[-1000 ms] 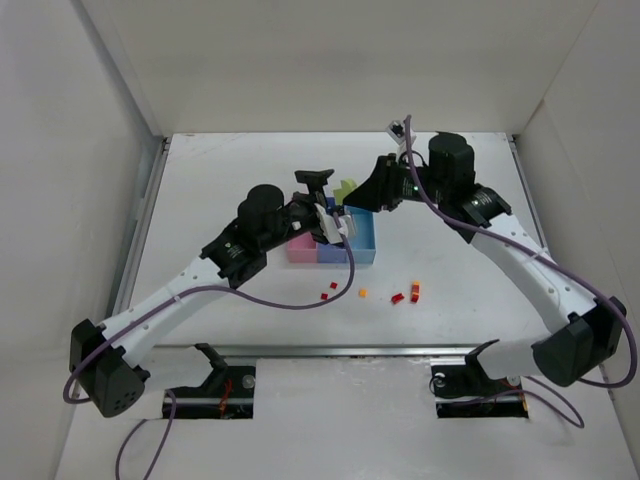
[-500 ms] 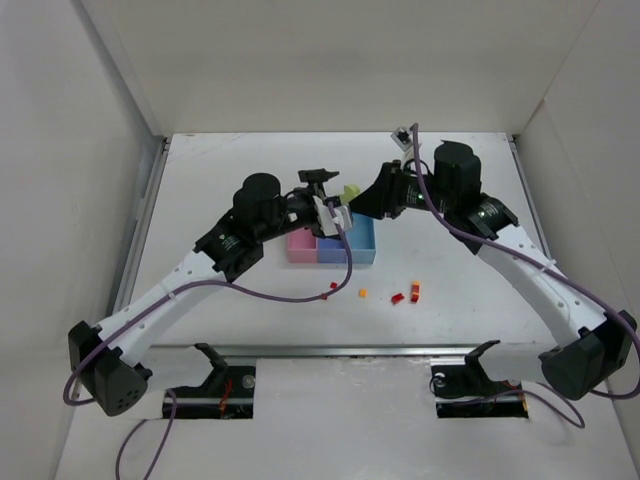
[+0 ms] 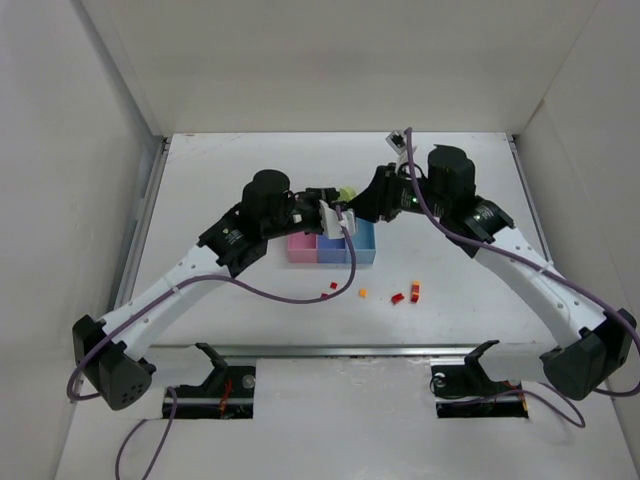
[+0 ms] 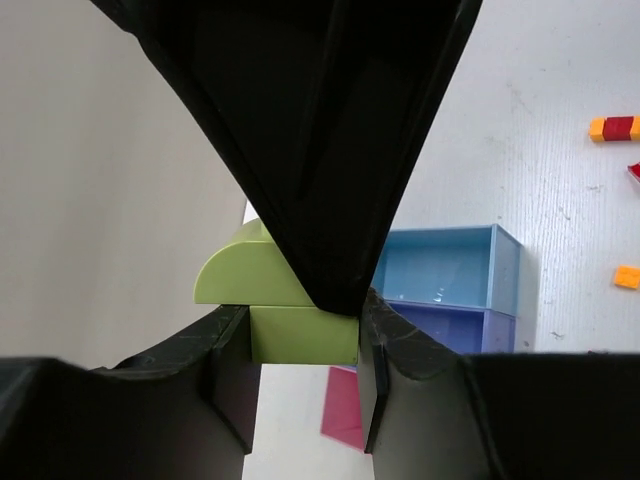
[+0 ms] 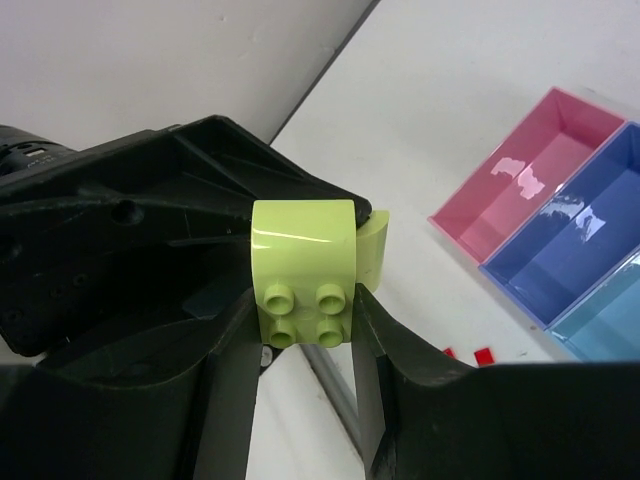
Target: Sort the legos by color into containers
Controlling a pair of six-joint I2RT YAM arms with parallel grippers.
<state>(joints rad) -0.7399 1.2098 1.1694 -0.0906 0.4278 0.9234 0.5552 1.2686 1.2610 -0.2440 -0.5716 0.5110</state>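
Note:
The studded yellow-green block, now held high above the table, will be let go by my right gripper inside the light blue container [image 3: 355, 238] [image 5: 617, 318], toward its near end.
A yellow-green lego [image 3: 346, 193], rounded on one side, hangs in the air behind the containers, and both grippers meet on it. My right gripper [image 5: 305, 320] is shut on its studded block [image 5: 300, 270]. From the other side my left gripper [image 4: 305, 350] has both fingers pressed against the square part of the lego [image 4: 300, 332]. The containers stand in a joined row: pink [image 3: 300, 247], blue-violet [image 3: 330, 250], light blue [image 3: 364, 245]. Small legos lie in front of them: red [image 3: 328, 291], orange [image 3: 363, 293], red [image 3: 397, 298], orange-and-red [image 3: 415, 291].
White walls enclose the table on the left, right and back. A metal rail [image 3: 330, 350] runs along the near edge by the arm bases. A purple cable [image 3: 300, 298] droops from the left arm over the table near the red legos.
My left gripper's fingers have come together onto the yellow-green lego that the right gripper holds. Both grippers have shifted only slightly, staying at about the same height.

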